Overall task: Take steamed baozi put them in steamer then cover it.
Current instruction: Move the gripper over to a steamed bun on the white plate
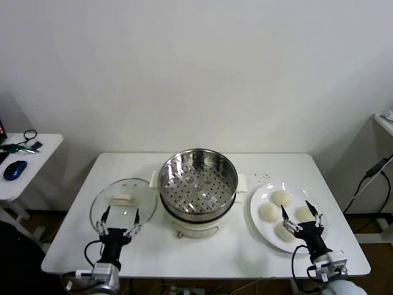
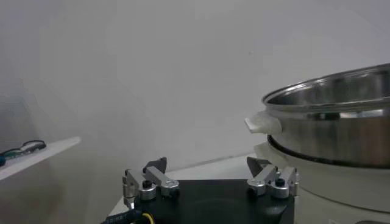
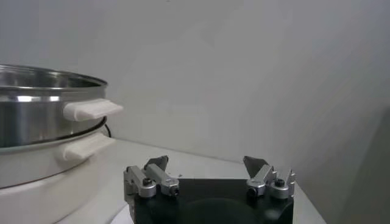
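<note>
The baozi (image 1: 282, 198) nearest the white wall is on the far part of the white plate. My right gripper will close around its sides.
The steamer (image 1: 198, 184), a shiny steel pot with a perforated tray on a cream-white base, stands uncovered and empty at the table's middle; it also shows in the left wrist view (image 2: 332, 122) and the right wrist view (image 3: 42, 109). Four off-white baozi (image 1: 282, 198) lie on a white plate (image 1: 256, 215) at the right. The glass cover (image 1: 123, 201) with its cream handle lies flat left of the steamer. My left gripper (image 1: 120, 218) is open at the cover's near edge. My right gripper (image 1: 301, 214) is open over the plate's near side, among the baozi.
A side table (image 1: 24, 161) at the far left holds a blue mouse (image 1: 15, 169) and cables. Another table edge (image 1: 384, 123) and a hanging cable stand at the far right. A white wall is behind the table.
</note>
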You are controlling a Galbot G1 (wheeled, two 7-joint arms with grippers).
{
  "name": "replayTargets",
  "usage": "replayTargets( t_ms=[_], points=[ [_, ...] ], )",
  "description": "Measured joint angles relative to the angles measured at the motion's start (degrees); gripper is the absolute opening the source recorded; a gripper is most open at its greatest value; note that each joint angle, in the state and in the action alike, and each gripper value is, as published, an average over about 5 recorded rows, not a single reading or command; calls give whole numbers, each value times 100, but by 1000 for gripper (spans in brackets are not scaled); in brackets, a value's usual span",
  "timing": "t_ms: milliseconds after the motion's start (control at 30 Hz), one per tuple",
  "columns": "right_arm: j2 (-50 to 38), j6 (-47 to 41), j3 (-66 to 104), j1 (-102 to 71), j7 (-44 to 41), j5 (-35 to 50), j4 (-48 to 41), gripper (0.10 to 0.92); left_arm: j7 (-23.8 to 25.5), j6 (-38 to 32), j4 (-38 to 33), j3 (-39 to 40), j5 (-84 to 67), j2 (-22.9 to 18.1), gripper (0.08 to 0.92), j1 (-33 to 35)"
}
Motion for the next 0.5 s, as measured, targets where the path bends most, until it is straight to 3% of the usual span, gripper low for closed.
replayTargets(
  t_ms=[267,500],
  points=[
    [-662,-591,-69,363,-566,-220,-176,823,-27,-22,37,-4,-9,6,823,7],
    [-1837,-1062,-351,1011,-1654,-556,-615,823,-78,-65,44,37,-75,55,823,43]
  ],
)
